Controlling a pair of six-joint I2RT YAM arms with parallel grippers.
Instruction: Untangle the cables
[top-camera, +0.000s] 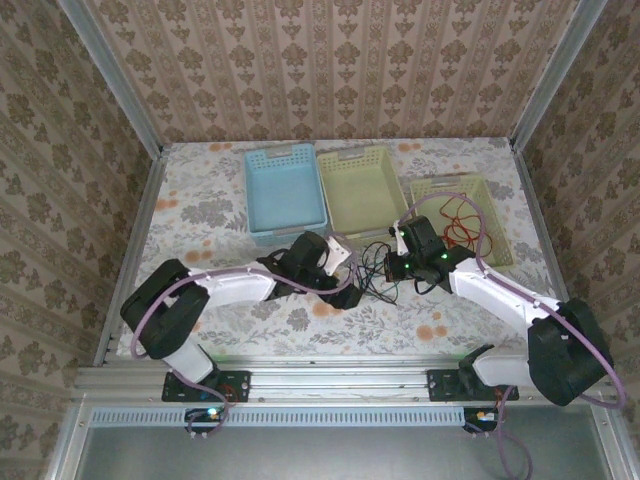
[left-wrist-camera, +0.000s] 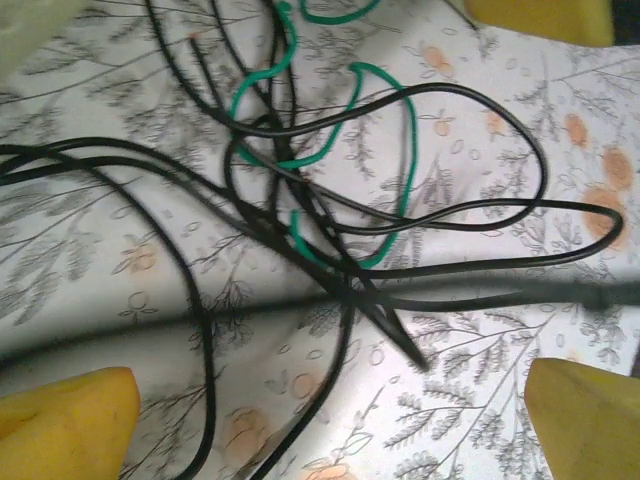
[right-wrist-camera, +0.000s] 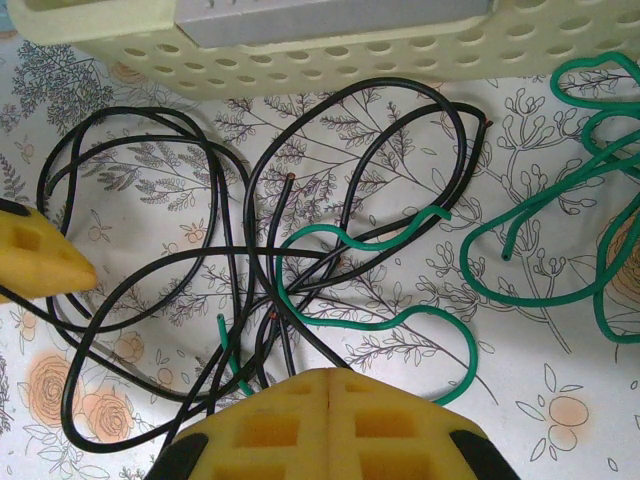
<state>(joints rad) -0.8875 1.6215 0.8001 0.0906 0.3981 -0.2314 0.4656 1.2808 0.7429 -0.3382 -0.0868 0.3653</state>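
The green cable winds through the black cables under my right gripper, so I should open my right gripper, grab the green bend (right-wrist-camera: 472, 352) past the tangle and pull it free.
Black and green cables (top-camera: 372, 266) lie tangled on the floral cloth between my two grippers. In the left wrist view, black cables (left-wrist-camera: 470, 92) cross a green cable (left-wrist-camera: 405, 130), and one blurred black strand passes close to the camera. My left gripper (left-wrist-camera: 330, 420) is wide open above them, its yellow fingertips (left-wrist-camera: 65, 425) far apart with nothing gripped. My right gripper (right-wrist-camera: 330, 375) is shut, low over the tangle. Black cables (right-wrist-camera: 150, 255) run under its tips beside a green cable (right-wrist-camera: 400, 322); I cannot tell whether one is pinched. Red cables (top-camera: 462, 215) lie in the right basket.
Three baskets stand at the back: blue (top-camera: 282, 152), pale yellow-green (top-camera: 350, 152), and yellow (top-camera: 445, 181). The middle basket's wall (right-wrist-camera: 300, 50) is just beyond the tangle. The two grippers (top-camera: 335, 270) (top-camera: 405, 262) are close together. Patterned walls enclose the table.
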